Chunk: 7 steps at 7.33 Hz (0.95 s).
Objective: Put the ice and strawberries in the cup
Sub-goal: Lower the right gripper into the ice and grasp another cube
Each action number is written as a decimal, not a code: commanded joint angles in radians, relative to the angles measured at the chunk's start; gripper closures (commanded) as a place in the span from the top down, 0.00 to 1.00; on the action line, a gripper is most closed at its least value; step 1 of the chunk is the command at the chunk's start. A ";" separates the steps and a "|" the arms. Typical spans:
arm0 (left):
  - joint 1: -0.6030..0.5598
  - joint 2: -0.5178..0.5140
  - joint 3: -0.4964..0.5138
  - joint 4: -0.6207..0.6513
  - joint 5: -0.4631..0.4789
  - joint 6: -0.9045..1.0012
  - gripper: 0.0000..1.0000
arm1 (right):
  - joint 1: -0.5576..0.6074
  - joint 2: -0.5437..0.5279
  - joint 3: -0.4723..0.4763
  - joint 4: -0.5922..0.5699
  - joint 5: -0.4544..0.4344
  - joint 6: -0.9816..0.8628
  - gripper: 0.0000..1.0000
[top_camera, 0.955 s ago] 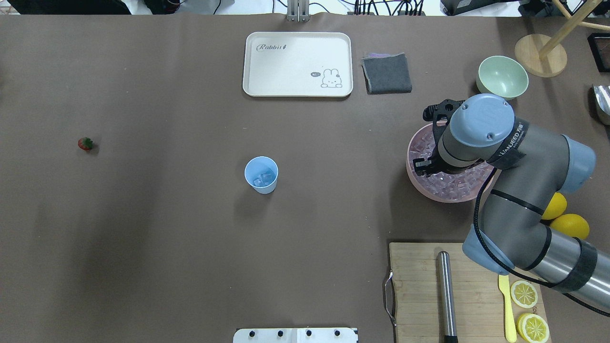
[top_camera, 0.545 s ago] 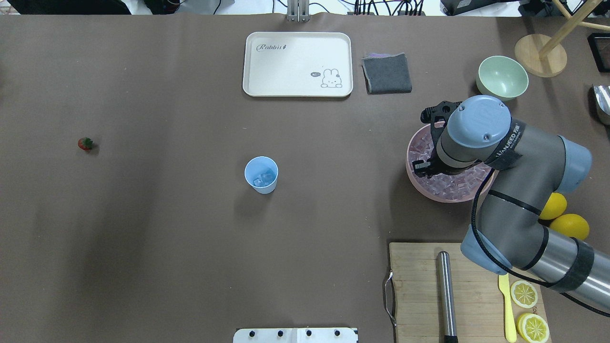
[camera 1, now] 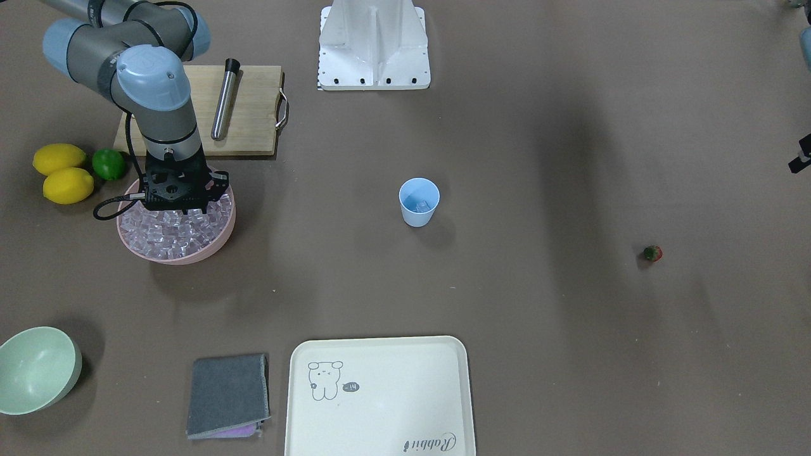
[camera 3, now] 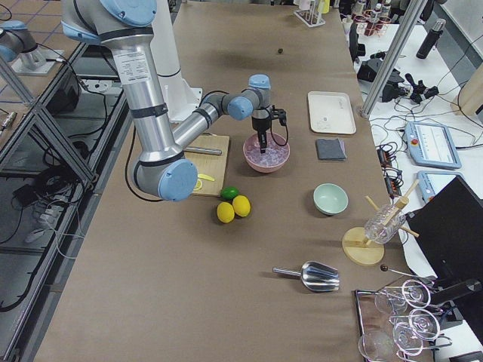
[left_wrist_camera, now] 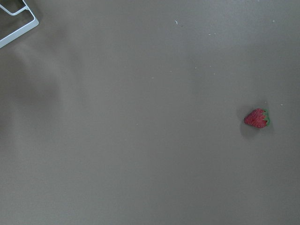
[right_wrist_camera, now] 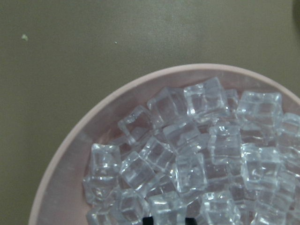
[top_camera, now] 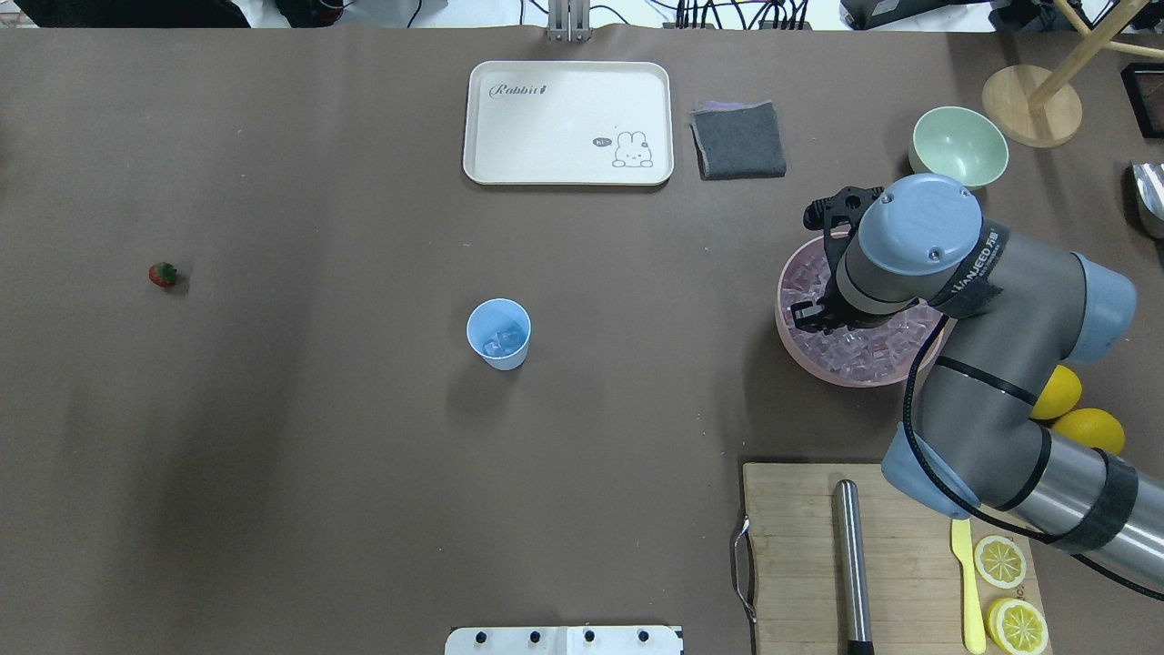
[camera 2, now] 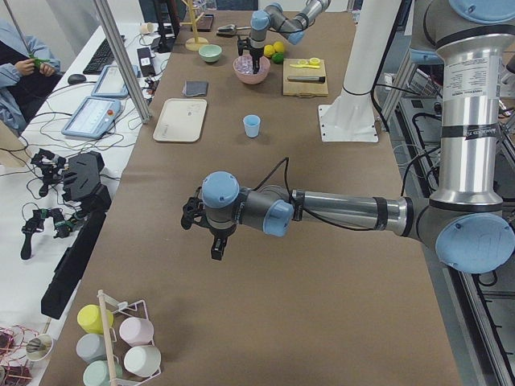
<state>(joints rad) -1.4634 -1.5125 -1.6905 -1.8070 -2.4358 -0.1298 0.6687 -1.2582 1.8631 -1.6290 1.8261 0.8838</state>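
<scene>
My right gripper needs to drop an ice cube onto the ice inside the pale blue cup (camera 1: pixel 417 205).
The pale blue cup (top_camera: pixel 498 333) stands upright mid-table with a couple of ice cubes inside; it also shows in the front view (camera 1: pixel 419 201). The ice (right_wrist_camera: pixel 187 154) is heaped in a pink bowl (top_camera: pixel 800 353). My right gripper (right_wrist_camera: pixel 168 220) points down into that heap (camera 1: pixel 166 233). Its fingertips (right_wrist_camera: pixel 147 220) stand about one cube's width apart with ice between them. The strawberry (top_camera: pixel 164 274) lies alone at the far left, and shows in the left wrist view (left_wrist_camera: pixel 256 118). My left gripper (camera 2: pixel 216 241) hovers above the table near it; I cannot tell whether it is open.
A white rabbit tray (top_camera: pixel 568 123), a grey cloth (top_camera: pixel 738 139) and a pale green bowl (top_camera: pixel 959 146) lie at the far side. Two lemons (camera 1: pixel 60 172) and a lime (camera 1: pixel 109 163) sit beside the pink bowl. A cutting board (top_camera: pixel 800 546) holds a metal rod (top_camera: pixel 852 564) and lemon slices.
My right wrist dipped a little over the pink bowl, then shifted slightly back and up. The cup and the strawberry have not moved.
</scene>
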 commanded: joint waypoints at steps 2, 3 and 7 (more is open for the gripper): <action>0.000 0.000 -0.002 0.000 0.000 -0.001 0.98 | 0.017 0.005 0.025 0.000 0.001 0.003 0.00; 0.000 0.000 -0.002 0.000 0.000 -0.001 0.98 | 0.032 0.014 0.053 -0.003 0.004 0.029 0.00; 0.000 0.002 -0.002 0.000 0.000 -0.001 0.98 | -0.006 0.224 0.050 -0.002 0.009 0.540 0.00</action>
<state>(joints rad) -1.4634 -1.5113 -1.6920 -1.8070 -2.4359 -0.1304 0.6885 -1.1071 1.9181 -1.6294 1.8404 1.2721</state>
